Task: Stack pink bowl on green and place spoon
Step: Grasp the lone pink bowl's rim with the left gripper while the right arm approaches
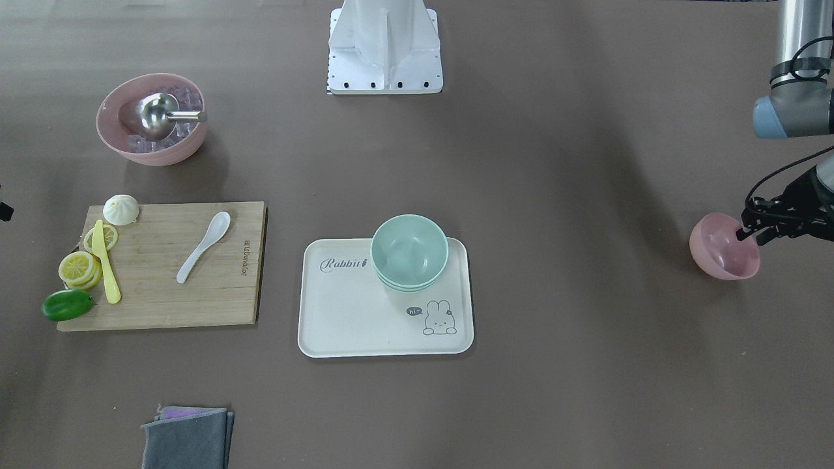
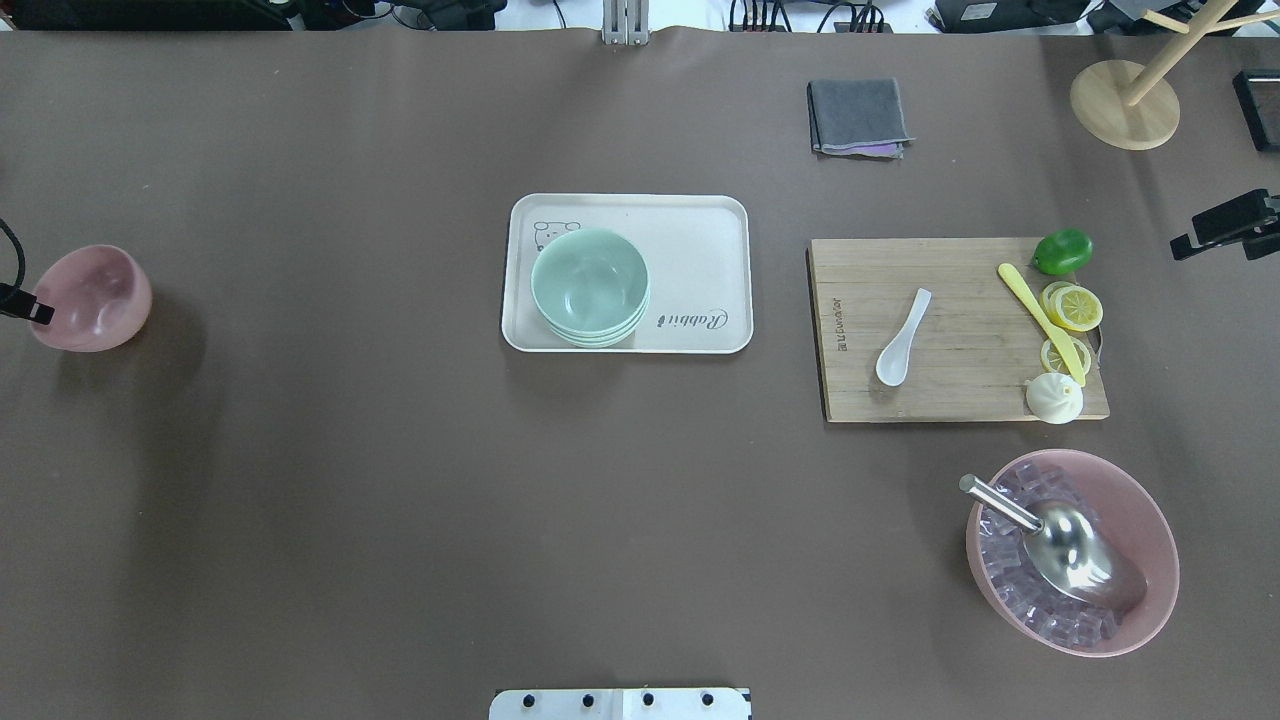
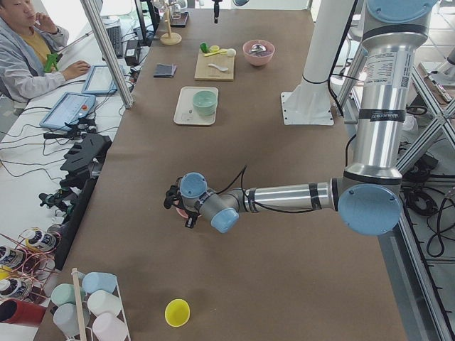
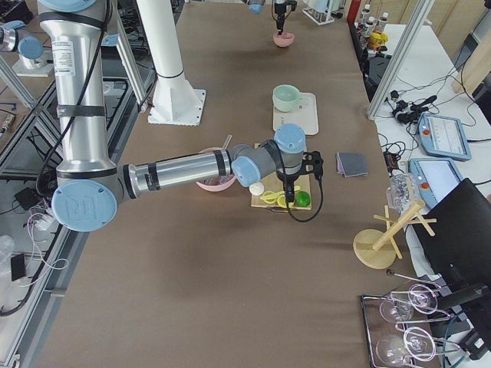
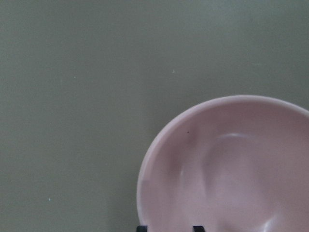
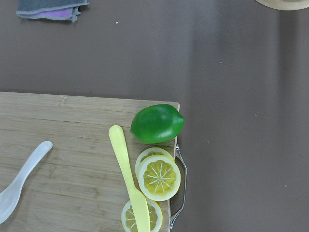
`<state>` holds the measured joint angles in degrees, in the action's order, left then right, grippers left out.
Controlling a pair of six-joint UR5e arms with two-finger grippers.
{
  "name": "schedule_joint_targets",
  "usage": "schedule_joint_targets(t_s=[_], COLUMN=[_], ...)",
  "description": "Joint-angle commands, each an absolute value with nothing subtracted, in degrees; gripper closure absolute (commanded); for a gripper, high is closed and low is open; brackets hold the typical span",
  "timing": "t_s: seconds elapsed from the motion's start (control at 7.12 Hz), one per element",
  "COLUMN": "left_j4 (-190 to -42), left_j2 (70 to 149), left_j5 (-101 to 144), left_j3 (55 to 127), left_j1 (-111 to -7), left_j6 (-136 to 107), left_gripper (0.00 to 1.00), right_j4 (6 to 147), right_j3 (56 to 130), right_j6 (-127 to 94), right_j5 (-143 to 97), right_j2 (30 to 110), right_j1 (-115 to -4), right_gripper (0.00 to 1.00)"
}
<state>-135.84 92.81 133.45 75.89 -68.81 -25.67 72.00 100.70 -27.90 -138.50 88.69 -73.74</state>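
My right gripper will grip the handle of the white spoon [image 1: 204,245] [image 6: 20,181], close to the spoon's wide end, to lift it off the cutting board.
The pink bowl [image 1: 720,251] is tilted at the table's far left end, also seen from overhead [image 2: 95,300]. My left gripper [image 1: 746,233] is part open on its rim; in the left wrist view both fingertips [image 5: 141,227] straddle the bowl's edge [image 5: 231,174]. The green bowls [image 2: 590,282] stand nested on a white rabbit tray [image 2: 700,240] mid-table. The white spoon [image 2: 902,338] lies on a wooden cutting board [image 2: 960,390], also in the right wrist view [image 6: 21,181]. My right gripper [image 2: 1190,243] hovers high near the board's lime end; it is fully open.
On the board are a green lime [image 2: 1062,250], a yellow knife [image 2: 1040,320], lemon slices [image 2: 1075,307] and a white bun [image 2: 1053,398]. A larger pink bowl [image 2: 1150,520] holds clear cubes and a metal scoop. A grey cloth [image 2: 858,117] and a wooden stand [image 2: 1125,105] sit at the far edge.
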Motion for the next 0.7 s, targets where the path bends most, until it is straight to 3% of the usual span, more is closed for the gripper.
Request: schedule_joint_targets(t_s=[0.0,0.42,0.56], left_j4=[-134.7,-134.5,-133.5], left_j2=[92.9,94.7,95.9], left_j5=[133.2,131.3,131.7], left_j3=[76.3,74.8,74.9], left_j1=[-70.6,-69.9,-69.7], left_j6=[-25.7,-26.7,-26.8], left_gripper=[0.32,0.32,0.43], right_j4=[72.0,72.0,72.0], right_j3=[101.0,101.0,101.0], right_j6=[-28.1,-28.6,-28.6], right_j5=[-138.5,-138.5,-138.5], right_j2=[88.9,88.9,88.9], right_j1=[-73.5,-73.1,-73.1], right_gripper=[0.00,0.00,0.00])
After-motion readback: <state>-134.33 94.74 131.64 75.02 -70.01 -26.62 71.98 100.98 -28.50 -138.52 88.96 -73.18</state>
